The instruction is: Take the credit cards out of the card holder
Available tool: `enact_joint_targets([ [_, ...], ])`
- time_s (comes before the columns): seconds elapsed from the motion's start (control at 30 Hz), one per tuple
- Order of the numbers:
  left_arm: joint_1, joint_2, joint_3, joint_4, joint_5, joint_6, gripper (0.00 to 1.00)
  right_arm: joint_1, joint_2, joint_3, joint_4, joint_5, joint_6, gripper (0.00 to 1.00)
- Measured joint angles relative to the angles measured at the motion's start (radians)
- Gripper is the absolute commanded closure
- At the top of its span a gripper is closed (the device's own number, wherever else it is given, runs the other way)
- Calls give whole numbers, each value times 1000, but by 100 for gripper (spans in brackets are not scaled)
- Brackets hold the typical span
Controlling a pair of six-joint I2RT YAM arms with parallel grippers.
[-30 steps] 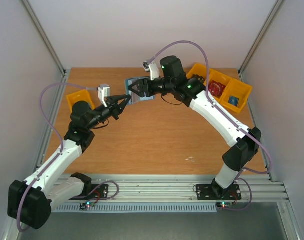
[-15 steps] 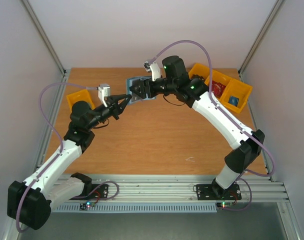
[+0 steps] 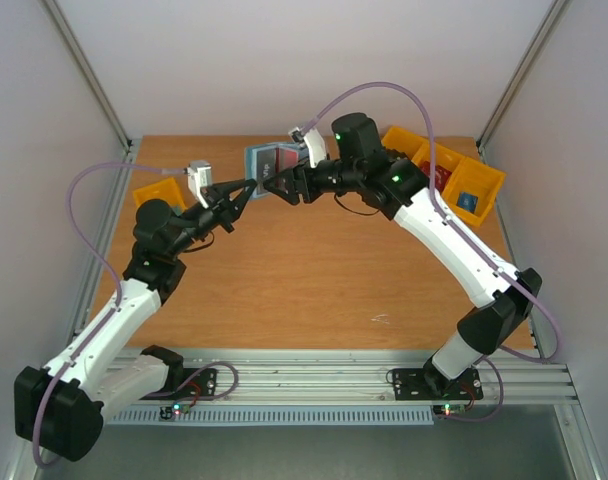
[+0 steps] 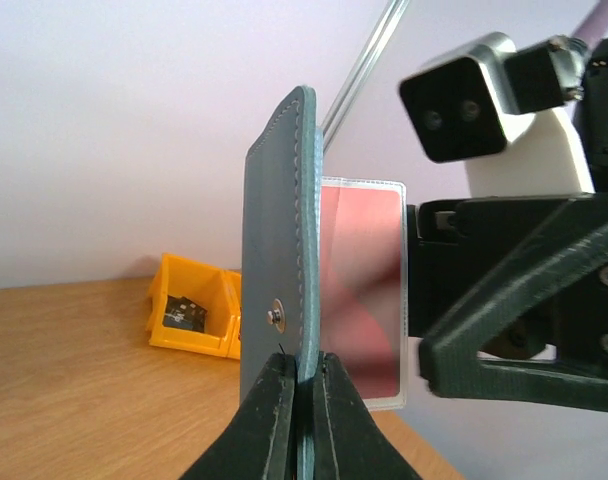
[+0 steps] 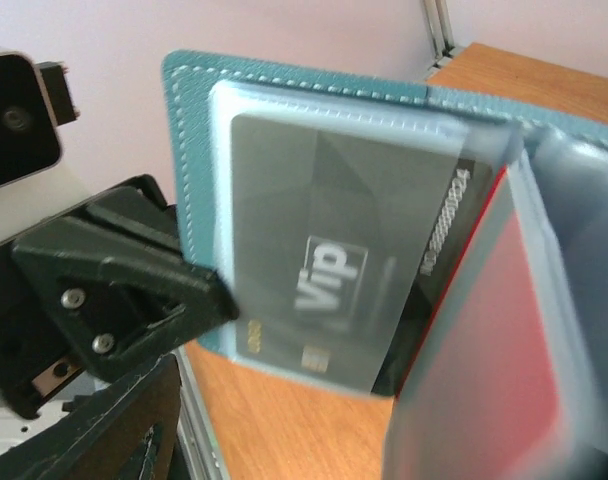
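I should open my left gripper, as it clamps the card holder's edge away from the red card, and pinch the red card's inner edge (image 5: 456, 268).
The teal-blue card holder (image 3: 267, 160) is held up in the air, open, near the table's back edge. My left gripper (image 3: 246, 187) is shut on its lower edge; the left wrist view shows the holder (image 4: 277, 240) edge-on, clamped between my fingers (image 4: 274, 420). A red credit card (image 4: 359, 290) sits in a clear sleeve fanned out from it. The right wrist view shows a grey "VIP" card (image 5: 324, 260) in a sleeve and the red card (image 5: 494, 350) close up. My right gripper (image 3: 278, 184) stands open at the red sleeve's edge; one finger (image 5: 114, 420) shows and the other is hidden.
Yellow bins (image 3: 454, 178) stand at the back right, one with a lumpy red object, one with a blue item. Another yellow bin (image 3: 152, 196) stands at the left; the left wrist view (image 4: 189, 305) shows one of the back right bins with a black object inside.
The grippers have moved slightly apart with the card holder between them. The holder now stands more upright and open, with its sleeves fanned.
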Motion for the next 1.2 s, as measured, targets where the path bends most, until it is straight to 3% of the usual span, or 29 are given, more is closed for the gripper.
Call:
enact_joint_targets([
  [0.13, 14, -2, 0, 0, 1, -4, 100, -13, -34, -28, 1, -11, -1, 43],
  [0.4, 23, -12, 0, 2, 23, -8, 100, -52, -56, -48, 1, -34, -1, 97],
  [0.6, 28, -23, 0, 1, 25, -17, 100, -67, -56, -49, -15, -9, 3, 99],
  [0.63, 30, -25, 0, -1, 23, -19, 93, -70, -56, -49, -17, -10, 3, 99],
  [0.73, 29, -29, 0, -21, -3, -21, 56, -73, -56, -49, -23, -12, 3, 99],
  [0.83, 37, -33, 0, -49, -65, -35, 41, -84, -56, -49, -43, -30, 4, 99],
  [1.0, 60, -47, -1, -121, -152, -35, 33, -128, -56, -49, -76, -71, 34, 99],
  [1.2, 96, -88, -4, -204, -230, -10, 37, -148, -23, -25, -130, -75, 79, 99],
])
